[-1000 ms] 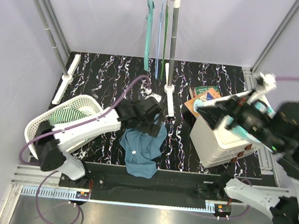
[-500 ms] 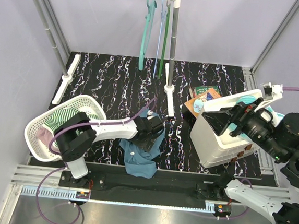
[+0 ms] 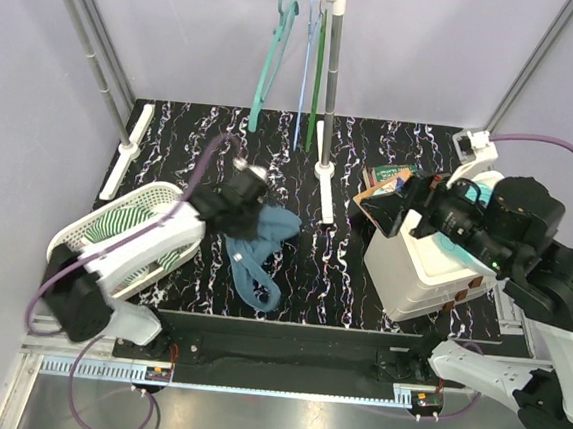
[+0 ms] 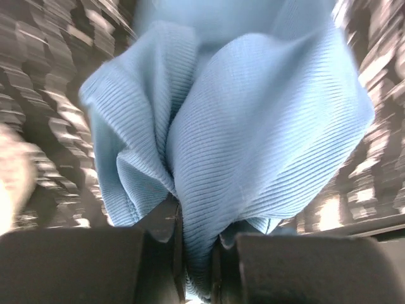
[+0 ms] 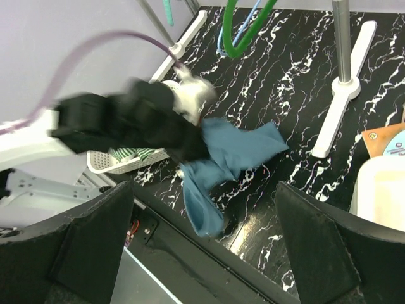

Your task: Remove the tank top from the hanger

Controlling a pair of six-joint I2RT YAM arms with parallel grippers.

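I should use my left gripper to set the blue ribbed tank top down on the striped cloth in the white laundry basket (image 3: 144, 231). The tank top now hangs lifted off the table.
The blue ribbed tank top (image 3: 267, 235) hangs bunched from my left gripper (image 3: 246, 217), lifted off the black marbled table, with a strap loop trailing down towards the front edge. In the left wrist view the fabric (image 4: 253, 120) fills the frame and is pinched between the shut jaws of the left gripper (image 4: 196, 250). A teal hanger (image 3: 268, 57) hangs bare on the rail, tilted leftwards. My right gripper (image 5: 205, 247) is open, held high above the table's right side, and looks down on the tank top (image 5: 237, 152).
A blue hanger (image 3: 305, 66) and a green hanger (image 3: 317, 67) hang beside the teal one. A white laundry basket (image 3: 73, 241) with striped cloth stands at the left. A white drawer unit (image 3: 422, 277) and books (image 3: 385, 181) sit at the right. The rack post (image 3: 329, 98) stands mid-table.
My left gripper shut on the tank top and raised it off the table, moving left and back. The teal hanger swung leftwards. The right arm turned towards the centre.
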